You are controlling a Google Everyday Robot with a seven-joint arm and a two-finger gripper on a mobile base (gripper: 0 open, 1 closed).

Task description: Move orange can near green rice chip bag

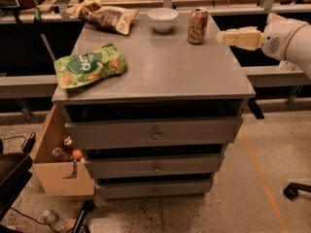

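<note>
The robot's gripper needs to close around the upper half [198,18] of the orange can, which stands beside the white bowl.
The orange can [198,25] stands upright at the back right of the grey cabinet top [160,67]. The green rice chip bag [89,65] lies flat near the front left corner of the same top. My gripper [224,37] comes in from the right edge of the view, its cream fingers pointing left, just to the right of the can and slightly nearer the camera, not touching it. It holds nothing.
A white bowl [163,19] sits at the back centre, left of the can. A brown and tan snack bag [106,16] lies at the back left. Drawers [155,130] are below; a wooden box [58,159] with bottles hangs at the left side.
</note>
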